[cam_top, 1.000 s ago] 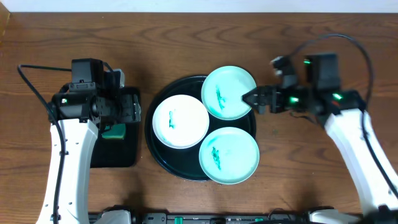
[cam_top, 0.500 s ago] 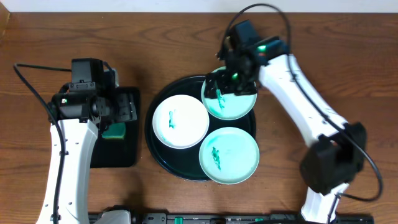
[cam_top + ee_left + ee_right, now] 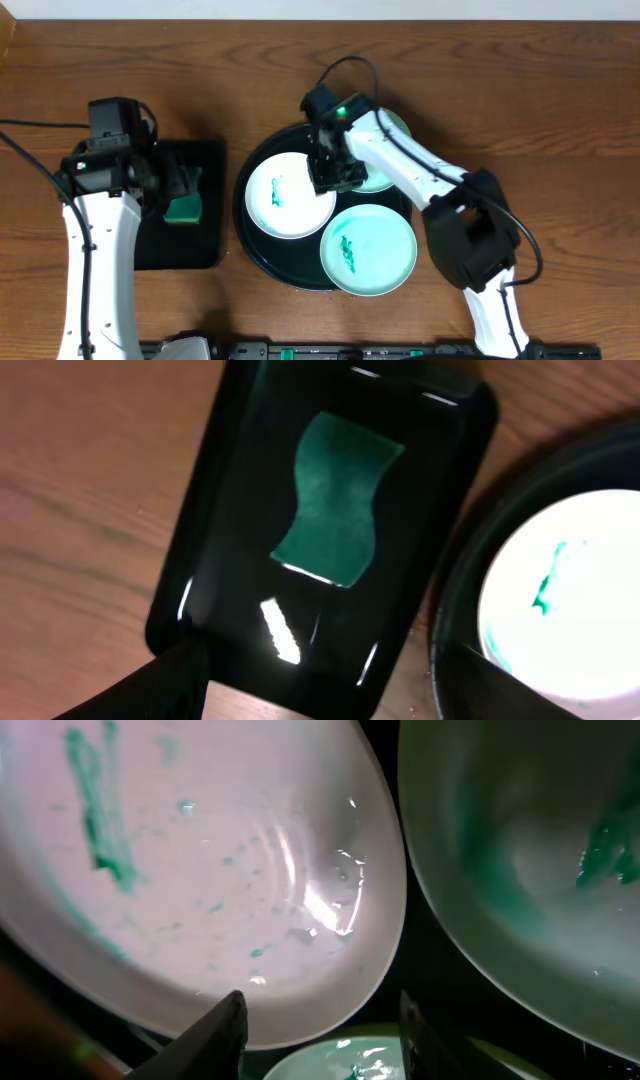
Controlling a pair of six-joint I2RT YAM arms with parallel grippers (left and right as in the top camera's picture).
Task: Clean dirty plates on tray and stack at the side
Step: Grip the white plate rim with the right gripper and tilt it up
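Observation:
My left gripper is going to close on the narrow middle [image 3: 187, 197] [image 3: 337, 503] of the green sponge in the small black rectangular tray.
Three plates with green smears lie on the round black tray [image 3: 243, 225]. The white plate [image 3: 285, 200] is at the left, one turquoise plate [image 3: 368, 250] at the front, and the other turquoise plate [image 3: 392, 135] at the back, half hidden by my right arm. My right gripper [image 3: 330, 178] hangs low over the white plate's [image 3: 200, 870] right rim. Its jaws are apart and straddle that rim, one fingertip [image 3: 226, 1025] over the plate and the other over the tray's dark gap. My left gripper [image 3: 320, 705] is wide open above the green sponge [image 3: 335, 500].
The sponge [image 3: 185, 205] lies in a small black rectangular tray [image 3: 160, 250] to the left of the round tray. My right arm reaches diagonally across the back turquoise plate [image 3: 520, 870] from its base at the front right.
My right arm has swung from the table's right side leftwards across the tray to the white plate, and its jaws have narrowed. My left arm has shifted slightly left.

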